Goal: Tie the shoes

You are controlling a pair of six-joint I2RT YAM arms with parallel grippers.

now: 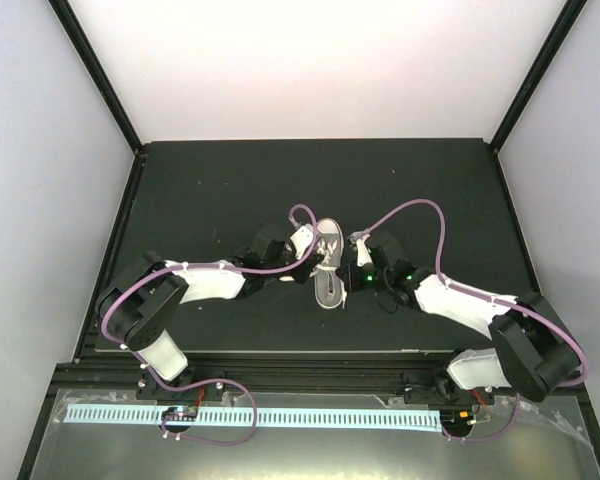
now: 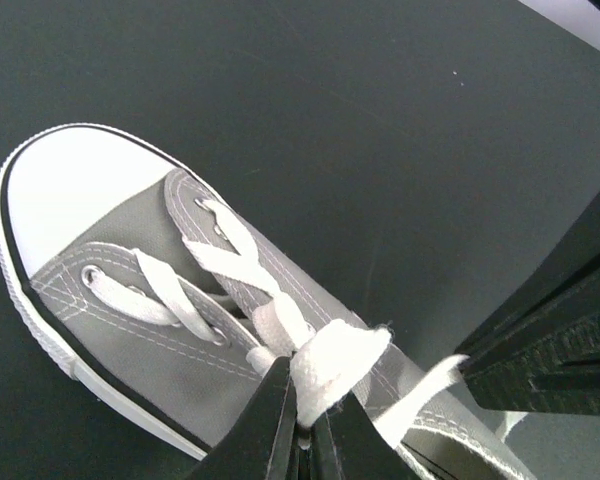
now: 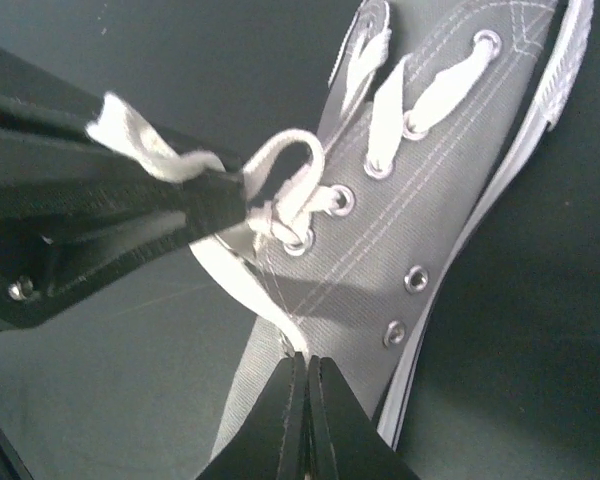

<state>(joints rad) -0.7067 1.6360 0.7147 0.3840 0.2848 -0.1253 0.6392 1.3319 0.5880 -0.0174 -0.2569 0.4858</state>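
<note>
My right gripper will hold the lace at the knot, where my left gripper pinches the lace loop, while my left gripper takes hold again of the loop (image 2: 335, 360) farther out.
The grey canvas sneaker (image 1: 327, 268) with white sole and toe cap lies on the black mat, toe away from the arm bases. My left gripper (image 1: 311, 252) is at the shoe's left side, my right gripper (image 1: 348, 276) at its right side. In the left wrist view the left gripper (image 2: 302, 408) is shut on a fold of white lace (image 2: 338, 358) above the shoe's eyelets (image 2: 130, 300). In the right wrist view the right gripper (image 3: 307, 368) is shut on a flat white lace strand (image 3: 235, 277) stretched from the shoe (image 3: 435, 200). The left gripper's fingers (image 3: 130, 185) hold the other lace there.
The black mat (image 1: 220, 190) covers the table between grey side walls. Purple cables (image 1: 420, 207) arc above both arms. A white slotted rail (image 1: 280, 415) runs along the near edge by the arm bases.
</note>
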